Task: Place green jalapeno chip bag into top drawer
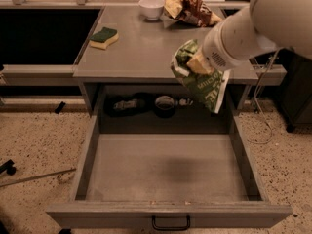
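Next, I need to lower the green jalapeno chip bag, now hanging above the open drawer, onto the middle of the top drawer's bare grey bottom (176, 155); it's too early to open my gripper.
The green jalapeno chip bag (202, 82) hangs crumpled from my gripper (196, 64), which is shut on its top. The bag hangs in the air over the counter's front right edge, above the back right part of the open top drawer (165, 167). The drawer is pulled out fully, grey, with a bare flat bottom and a small black handle (170, 224) on its front. My white arm (258, 23) reaches in from the upper right.
On the grey counter (141, 48) lie a green-and-yellow sponge (104, 37), a white bowl (151, 7) and a brown-and-yellow snack bag (190, 9). Dark objects (146, 104) sit in the recess behind the drawer. Speckled floor lies on both sides.
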Controlling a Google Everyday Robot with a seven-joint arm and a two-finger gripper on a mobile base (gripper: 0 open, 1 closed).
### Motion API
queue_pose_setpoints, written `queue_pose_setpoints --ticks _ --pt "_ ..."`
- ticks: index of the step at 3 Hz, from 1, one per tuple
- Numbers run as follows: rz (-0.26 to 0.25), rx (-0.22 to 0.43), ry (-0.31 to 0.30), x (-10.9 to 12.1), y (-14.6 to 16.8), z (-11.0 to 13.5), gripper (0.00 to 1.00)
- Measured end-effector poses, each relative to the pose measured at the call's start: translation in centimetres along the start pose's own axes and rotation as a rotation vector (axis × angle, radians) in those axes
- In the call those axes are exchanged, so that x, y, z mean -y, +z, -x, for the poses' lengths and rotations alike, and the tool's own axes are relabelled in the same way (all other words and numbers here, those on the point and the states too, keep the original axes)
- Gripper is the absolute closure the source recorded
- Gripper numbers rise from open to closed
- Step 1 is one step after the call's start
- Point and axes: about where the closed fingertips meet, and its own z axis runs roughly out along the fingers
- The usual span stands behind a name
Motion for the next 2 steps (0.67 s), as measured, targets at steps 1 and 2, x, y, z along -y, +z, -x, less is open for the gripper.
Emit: queue_pose_setpoints --ticks 1,2 --pt "0.062 -0.002 0.020 -3.0 3.1 -3.4 1.00" --pt "0.151 0.025 0.025 -4.9 6.9 -4.9 1.00"
